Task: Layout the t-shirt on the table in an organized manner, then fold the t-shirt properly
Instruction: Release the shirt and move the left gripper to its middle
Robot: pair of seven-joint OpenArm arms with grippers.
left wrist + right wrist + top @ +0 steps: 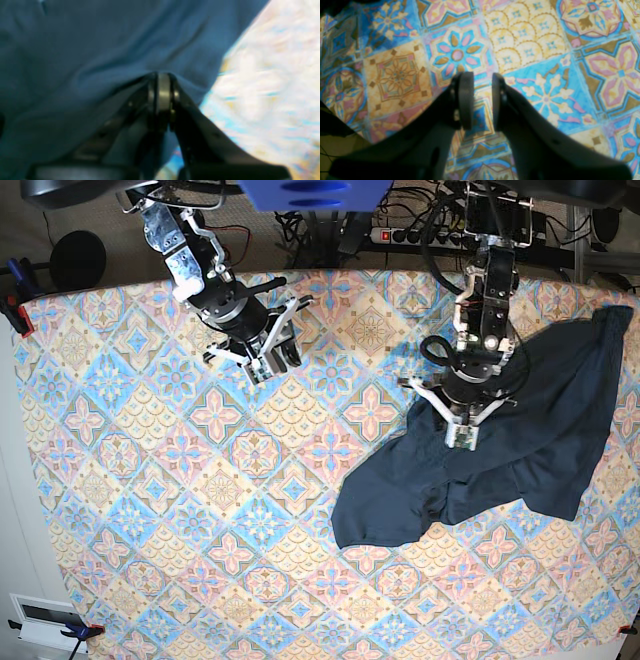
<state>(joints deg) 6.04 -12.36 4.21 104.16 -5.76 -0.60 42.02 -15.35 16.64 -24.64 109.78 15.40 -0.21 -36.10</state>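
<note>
Next, my left gripper lets go of the t-shirt's bunched fold at the t-shirt's edge (pixel 403 442) next to the bare patterned cloth.
The dark navy t-shirt (pixel 545 445) lies crumpled and skewed on the right part of the table (pixel 200 510). My left gripper (pixel 462 436) stands at the shirt's upper-left edge. In the left wrist view it (pixel 162 76) is shut, with a ridge of the t-shirt (pixel 100 50) bunched at its tips and the table (pixel 262 87) beside it. My right gripper (pixel 272 363) hovers over bare patterned cloth at the far left, well away from the shirt. In the right wrist view it (pixel 482 76) is open, with only the table (pixel 545 37) showing through the gap.
A power strip and cables (pixel 410 235) run behind the table's far edge. A clamp (pixel 12 305) grips the left corner, and a white box (pixel 45 620) sits off the front-left corner. The shirt reaches close to the table's right edge.
</note>
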